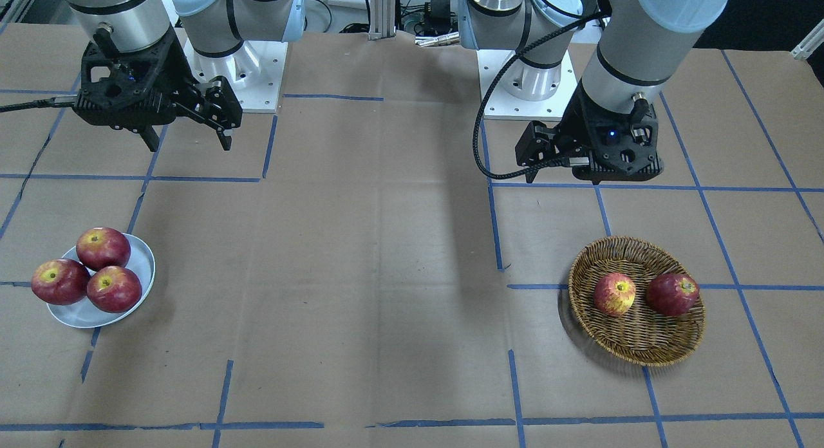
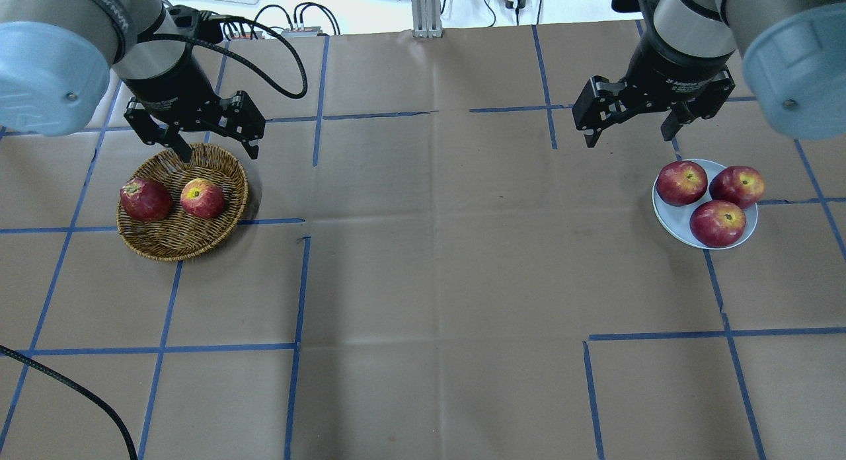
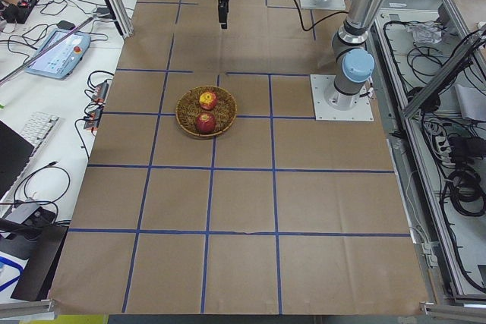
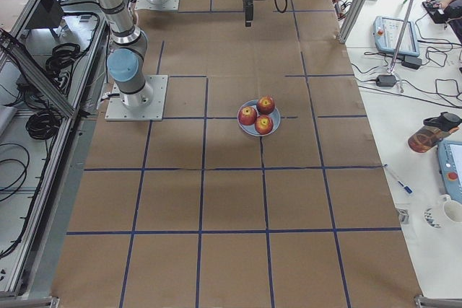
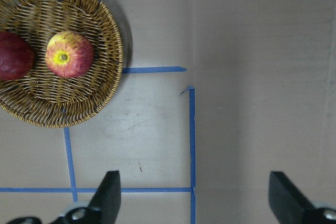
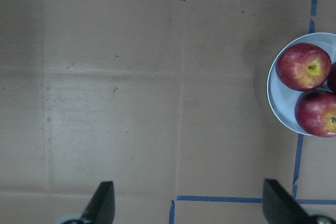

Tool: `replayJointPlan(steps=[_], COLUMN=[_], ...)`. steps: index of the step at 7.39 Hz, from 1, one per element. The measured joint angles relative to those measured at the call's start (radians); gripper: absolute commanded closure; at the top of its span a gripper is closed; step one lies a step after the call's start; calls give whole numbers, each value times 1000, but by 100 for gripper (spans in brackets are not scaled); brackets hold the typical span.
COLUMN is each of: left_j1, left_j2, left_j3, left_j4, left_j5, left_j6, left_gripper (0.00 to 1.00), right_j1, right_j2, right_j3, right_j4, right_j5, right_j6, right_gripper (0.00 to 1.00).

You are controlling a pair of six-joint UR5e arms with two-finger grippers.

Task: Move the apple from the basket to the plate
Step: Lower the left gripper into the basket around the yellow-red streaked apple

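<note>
The light red apple with yellow streaks is next to the dark red apple in the basket, and my left gripper needs to close on the sides of the light red apple (image 1: 615, 294) (image 5: 69, 54).
The apple (image 2: 203, 198), light red with yellow streaks, lies in the wicker basket (image 2: 178, 245) on my left side. It also shows in the front view (image 1: 614, 293) and the left wrist view (image 5: 69, 54). My left gripper (image 2: 220, 154) is open and empty. It hangs high beside the basket, which sits at the upper left of the left wrist view (image 5: 68, 114). The pale plate (image 2: 671, 219) lies on my right side and shows in the front view (image 1: 138, 255). My right gripper (image 2: 628, 137) is open and empty, high up and to one side of the plate (image 6: 278, 108).
A dark red apple (image 2: 145, 199) lies next to the apple in the basket. Three dark red apples (image 2: 717, 222) fill most of the plate. Brown paper with blue tape lines (image 2: 304, 281) covers the table between basket and plate.
</note>
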Motion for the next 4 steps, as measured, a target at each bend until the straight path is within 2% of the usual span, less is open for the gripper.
replayJointPlan(steps=[3,4], left_j1=[99,143], left_j2=[-100,-150], left_j3=[-75,-100], left_j4=[274,346], left_j5=[1,-7], left_j6=[245,320], left_gripper=[2,7], right_j1=[0,0], right_j2=[5,5], right_j3=[0,1], right_j4=[3,4], right_j5=[1,1], right_j6=[0,0], right_gripper=[0,0])
